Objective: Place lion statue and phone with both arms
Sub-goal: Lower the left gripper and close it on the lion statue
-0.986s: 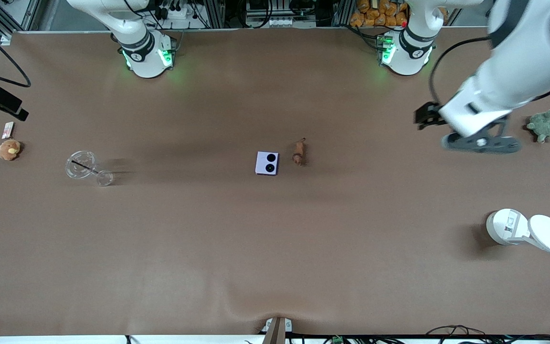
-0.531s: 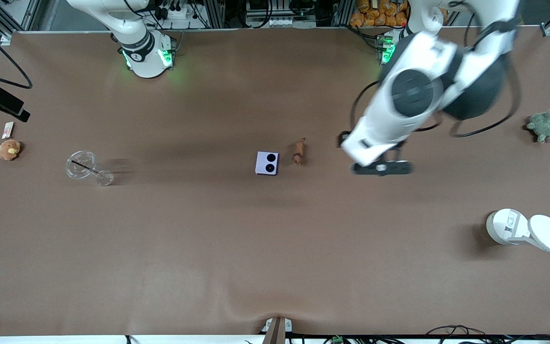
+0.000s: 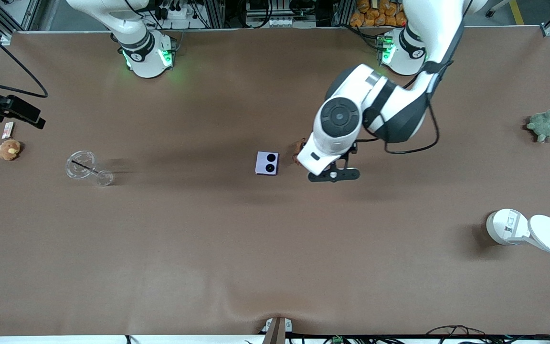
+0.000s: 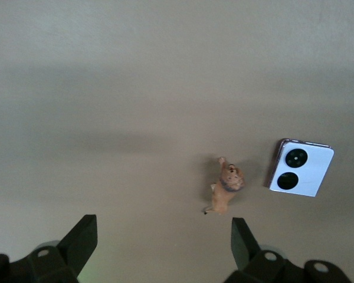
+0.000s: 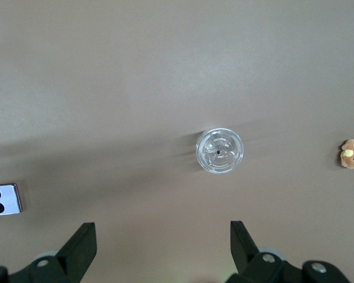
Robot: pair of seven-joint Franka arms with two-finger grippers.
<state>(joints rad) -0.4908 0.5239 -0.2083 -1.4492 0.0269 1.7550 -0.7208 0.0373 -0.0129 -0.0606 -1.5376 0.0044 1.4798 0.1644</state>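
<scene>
The robot's left gripper will close around the mane of the lion statue [image 3: 296, 157] [image 4: 229, 184], just behind the statue's head, beside the phone.
The lion statue [image 3: 297, 152], a tiny brown-orange figurine, lies at mid-table, partly hidden by my left arm. It shows whole in the left wrist view [image 4: 227, 188]. The phone [image 3: 267, 163], flat and pale lavender with two black circles facing up, lies close beside it toward the right arm's end [image 4: 300, 168]. My left gripper [image 3: 333, 175] hangs open and empty over bare table beside the lion, toward the left arm's end [image 4: 163, 231]. My right gripper [image 5: 162, 236] is open and empty, high over the table near a clear cup. The phone [image 5: 4, 200] shows small at the edge of its view.
A clear cup with a lid [image 3: 84, 167] lies toward the right arm's end, also seen from above [image 5: 219, 151]. A tan plush toy [image 3: 8, 149] and a small card [image 3: 7, 129] are near it. A green plush toy [image 3: 544, 125] and a white lidded container [image 3: 509, 227] sit at the left arm's end.
My left arm has swept from over the green plush's end of the table to the centre, its gripper now beside the lion statue. The lion and phone have not moved.
</scene>
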